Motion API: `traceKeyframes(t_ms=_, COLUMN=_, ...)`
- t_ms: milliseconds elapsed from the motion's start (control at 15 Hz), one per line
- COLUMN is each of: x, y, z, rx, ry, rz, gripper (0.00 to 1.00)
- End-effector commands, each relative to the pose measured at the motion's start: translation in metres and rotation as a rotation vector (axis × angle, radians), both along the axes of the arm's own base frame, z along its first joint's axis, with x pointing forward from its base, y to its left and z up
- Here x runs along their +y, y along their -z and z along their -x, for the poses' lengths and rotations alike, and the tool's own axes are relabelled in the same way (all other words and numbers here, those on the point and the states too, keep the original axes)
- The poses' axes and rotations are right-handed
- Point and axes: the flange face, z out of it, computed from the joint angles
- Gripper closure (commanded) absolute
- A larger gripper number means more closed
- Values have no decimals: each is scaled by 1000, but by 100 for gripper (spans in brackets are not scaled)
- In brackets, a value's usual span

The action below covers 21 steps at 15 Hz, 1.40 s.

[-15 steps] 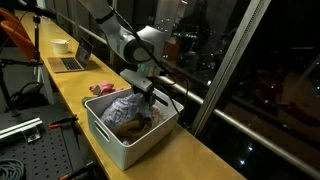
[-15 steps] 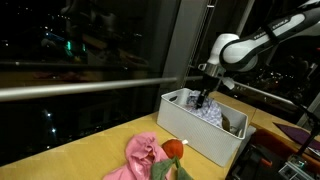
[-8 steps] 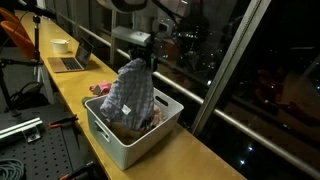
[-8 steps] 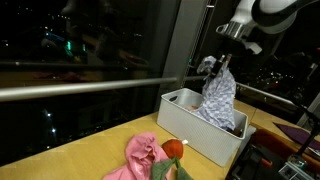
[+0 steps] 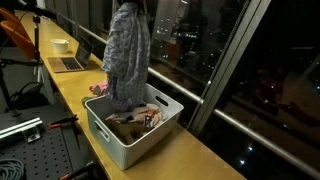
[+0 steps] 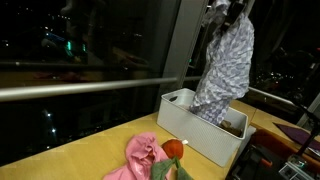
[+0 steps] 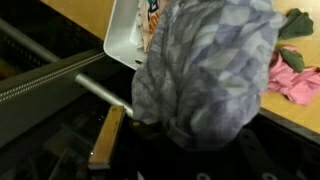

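Note:
My gripper is going to the pink cloth [image 5: 106,84] [image 7: 293,70] beside the white bin. I will put the grey-blue patterned cloth down there.
My gripper [image 6: 232,8] is at the top edge of both exterior views, shut on a grey-blue patterned cloth [image 5: 127,55]. The cloth [image 6: 226,70] hangs down long from the gripper, its lower end still at or just inside the white bin [image 5: 128,142]. In the wrist view the cloth [image 7: 205,65] fills the upper middle of the picture. The bin [image 6: 205,135] holds more clothes, brown and patterned pieces [image 5: 135,118].
A pink cloth [image 6: 140,155] with a red and green piece [image 6: 172,150] lies on the wooden counter beside the bin. A laptop [image 5: 68,62] and a white bowl [image 5: 61,45] sit further along the counter. A window with a metal rail [image 6: 90,88] runs behind.
The gripper has risen high above the bin, pulling the grey-blue cloth up out of it until it hangs full length.

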Motion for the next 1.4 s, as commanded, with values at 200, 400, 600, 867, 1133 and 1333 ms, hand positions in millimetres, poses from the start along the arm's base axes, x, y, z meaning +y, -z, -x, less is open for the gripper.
traceKeyframes(t_ms=200, x=110, y=-102, z=30, rx=-79, ry=-143, rz=167, gripper=100)
traceKeyframes(t_ms=400, x=155, y=-123, z=46, rx=-98, ry=-201, rz=220, gripper=100)
traceKeyframes(t_ms=600, x=189, y=-138, z=57, rx=-116, ry=-242, rz=259, gripper=100)
traceKeyframes(t_ms=867, x=225, y=-133, z=52, rx=-116, ry=-272, rz=276, gripper=100)
traceKeyframes(t_ms=1133, x=247, y=-92, z=16, rx=-47, ry=-290, rz=161, gripper=100)
traceKeyframes(t_ms=1333, x=252, y=-54, z=-12, rx=25, ry=-312, rz=32, gripper=100)
